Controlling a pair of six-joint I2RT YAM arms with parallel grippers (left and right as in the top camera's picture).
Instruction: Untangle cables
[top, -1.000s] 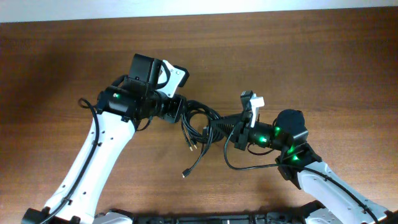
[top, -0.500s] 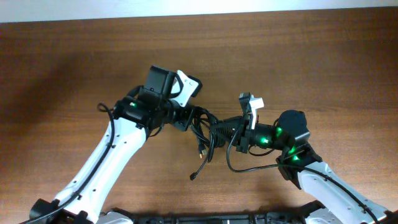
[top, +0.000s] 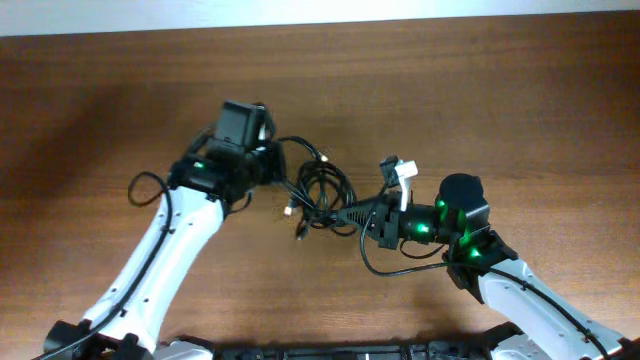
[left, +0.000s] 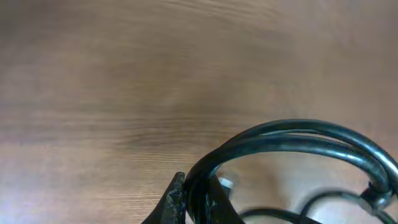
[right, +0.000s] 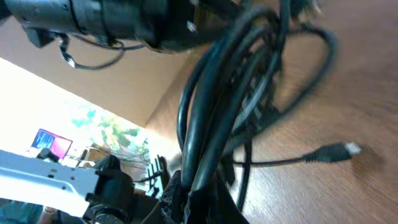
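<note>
My right gripper clamps several strands of cable that my left gripper's loop pulls against. I need to open my right gripper, then take hold of the bundle again by its coils (top: 327, 184).
The cables (top: 322, 188) are thin black cords knotted into one small bundle, hanging between my two grippers at the table's middle. My left gripper (top: 274, 168) is shut on a loop at the bundle's left side. In the left wrist view the gripper (left: 194, 190) pinches a doubled black strand (left: 298, 134) that arcs away to the right. My right gripper (top: 348, 212) is shut on the bundle's right side. In the right wrist view the gripper (right: 202, 186) clamps several strands (right: 217, 106). One loose plug end (right: 339, 149) hangs above the wood.
The brown wooden table (top: 500, 90) ends at a pale strip along the far edge. Loose plug ends (top: 298, 233) dangle below the bundle. The right arm's own thicker wire (top: 385, 268) loops beside its wrist, and the left arm's wire (top: 140, 186) sticks out to the left.
My left gripper reached right into the bundle, closed on a loop, then drew back left and away, stretching the cables. My right gripper stayed shut and shifted slightly toward me.
</note>
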